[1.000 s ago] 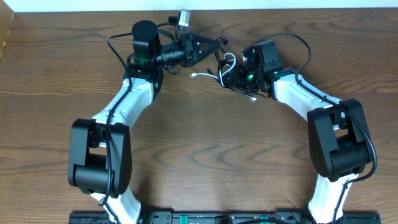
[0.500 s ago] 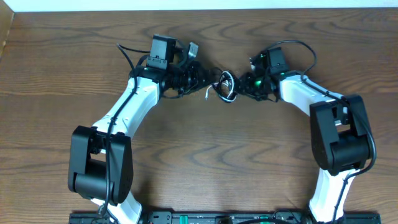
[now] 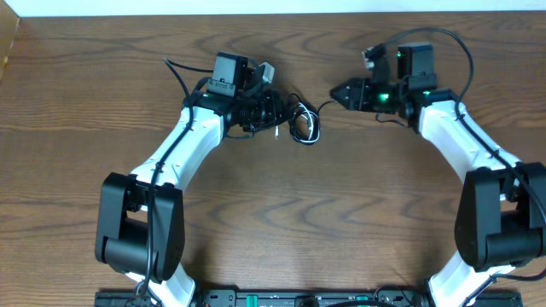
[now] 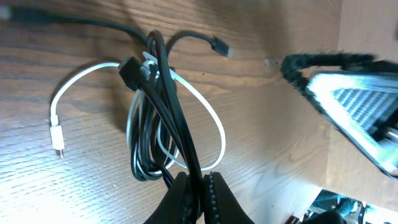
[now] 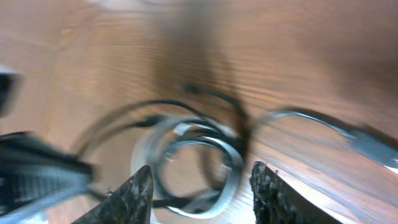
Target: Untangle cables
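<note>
My left gripper will release the piece of black cable on top of the tangled bundle (image 3: 298,128) (image 4: 152,143) next to the white cable's loop.
The two cables lie tangled together on the wooden table (image 3: 281,213). The black cable (image 4: 163,93) is coiled in loops. The white cable (image 4: 214,118) threads through it, and its white plug (image 4: 57,134) lies to the left. My left gripper (image 4: 198,179) is shut on a strand of the black cable, right at the bundle (image 3: 304,124). In the overhead view my left gripper (image 3: 280,116) is just left of the bundle. My right gripper (image 3: 337,92) stands open up and to the right of it, apart from it. In the blurred right wrist view, the right gripper (image 5: 200,168) has the coil (image 5: 233,180) lying beyond its spread fingers.
A black arm wire (image 3: 444,38) arcs above the right wrist. The table's far edge (image 3: 273,12) runs well behind both grippers. One finger (image 4: 323,62) of the right gripper shows at the upper right of the left wrist view.
My right gripper has come off the bundle and pulled back up and to the right, jaws open. My left gripper came down toward the table with the black cable in it.
</note>
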